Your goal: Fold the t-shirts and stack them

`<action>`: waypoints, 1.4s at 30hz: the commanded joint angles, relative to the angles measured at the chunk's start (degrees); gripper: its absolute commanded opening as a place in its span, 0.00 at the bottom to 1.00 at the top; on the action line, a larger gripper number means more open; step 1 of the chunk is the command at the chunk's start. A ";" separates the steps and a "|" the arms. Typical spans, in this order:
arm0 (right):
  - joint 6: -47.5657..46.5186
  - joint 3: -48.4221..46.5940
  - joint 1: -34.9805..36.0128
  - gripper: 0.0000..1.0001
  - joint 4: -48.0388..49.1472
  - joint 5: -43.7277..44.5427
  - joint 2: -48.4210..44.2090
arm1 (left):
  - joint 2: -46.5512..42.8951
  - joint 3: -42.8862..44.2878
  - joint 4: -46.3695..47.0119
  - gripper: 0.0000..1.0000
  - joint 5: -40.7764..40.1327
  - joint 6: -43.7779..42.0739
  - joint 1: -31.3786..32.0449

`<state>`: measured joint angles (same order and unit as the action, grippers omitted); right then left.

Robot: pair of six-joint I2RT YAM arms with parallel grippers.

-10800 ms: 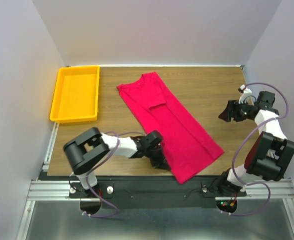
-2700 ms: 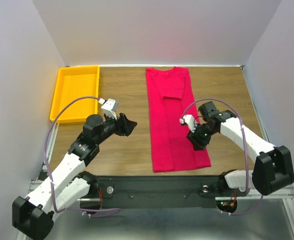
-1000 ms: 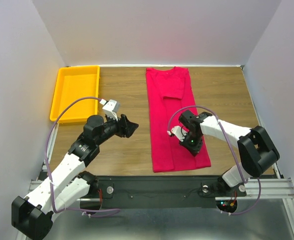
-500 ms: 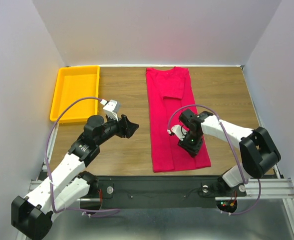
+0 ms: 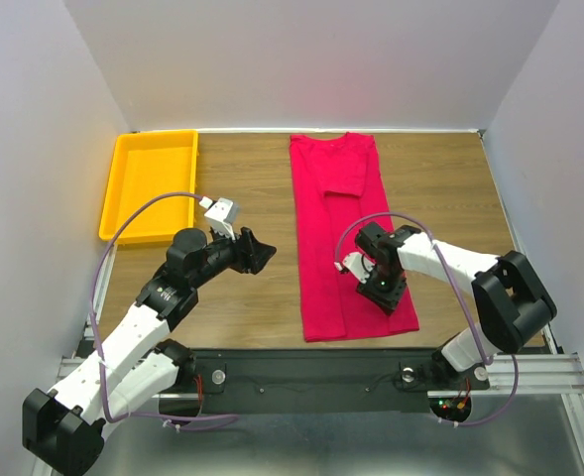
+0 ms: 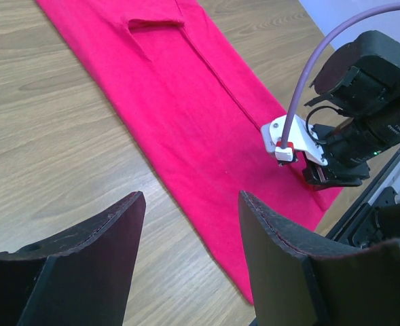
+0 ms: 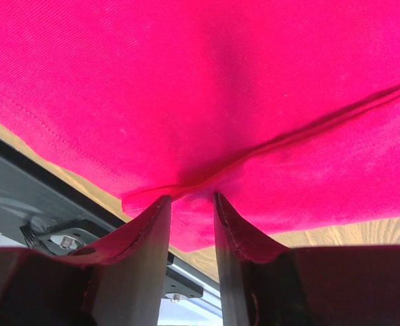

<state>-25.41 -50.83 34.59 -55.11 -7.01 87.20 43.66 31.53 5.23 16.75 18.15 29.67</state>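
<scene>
My right gripper should pinch the red t-shirt's loose edge (image 7: 204, 184) near the hem and pull it inward, because the folded side slants out there.
The red t-shirt (image 5: 336, 198) lies flat on the wooden table as a long strip, sides and sleeves folded in, collar at the far end. My right gripper (image 5: 382, 291) presses down on its near right part. In the right wrist view the fingertips (image 7: 160, 201) stand a little apart on a raised fold of the t-shirt (image 7: 220, 81), close to the hem; the jaws are open and not closed on the cloth. My left gripper (image 5: 263, 253) hovers open over bare wood left of the t-shirt (image 6: 186, 102), with nothing between its fingers (image 6: 132, 204).
A yellow tray (image 5: 153, 188) sits at the far left of the table. Just beyond the shirt's hem runs the table's near edge and a metal rail (image 7: 70, 238). The right arm (image 6: 362, 122) shows in the left wrist view.
The right gripper's jaws have narrowed while coming down on the shirt's near right part. The left arm has risen and its gripper has opened, and the shirt has gone from lying diagonally to lying straight.
</scene>
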 commanded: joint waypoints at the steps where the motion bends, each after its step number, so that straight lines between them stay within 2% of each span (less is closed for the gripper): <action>1: 0.80 -1.11 0.66 0.37 0.97 0.85 0.69 | -0.77 0.29 2.41 0.68 0.91 0.04 0.30; 11: 1.41 -2.08 1.45 0.44 0.62 0.24 1.83 | -1.30 0.20 2.41 0.68 0.74 0.13 0.48; 17: 2.12 -2.35 1.97 0.44 0.53 1.03 2.98 | -1.38 0.20 2.41 0.68 0.74 0.04 0.65; 20: 2.56 -2.26 1.97 0.38 0.88 1.73 3.42 | -1.47 0.20 2.41 0.68 0.56 0.13 0.92; 23: 3.17 -2.43 2.06 0.20 0.97 2.17 3.50 | -1.56 0.20 2.41 0.68 0.56 0.13 1.00; 27: 3.61 -3.05 2.06 0.06 0.45 1.30 2.54 | -1.56 0.20 2.41 0.68 0.56 0.04 1.09; 33: 3.00 -5.16 2.06 0.04 -1.75 -0.98 0.17 | -1.30 0.20 2.41 0.68 0.65 -0.05 1.35; 42: 2.38 -4.63 2.59 0.06 -2.81 -3.89 0.87 | -1.21 0.20 2.41 0.68 0.56 0.04 1.44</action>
<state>-22.57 -55.02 36.12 -56.62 -8.88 88.84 43.31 31.53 5.23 16.91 18.17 30.76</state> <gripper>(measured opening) 0.050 0.681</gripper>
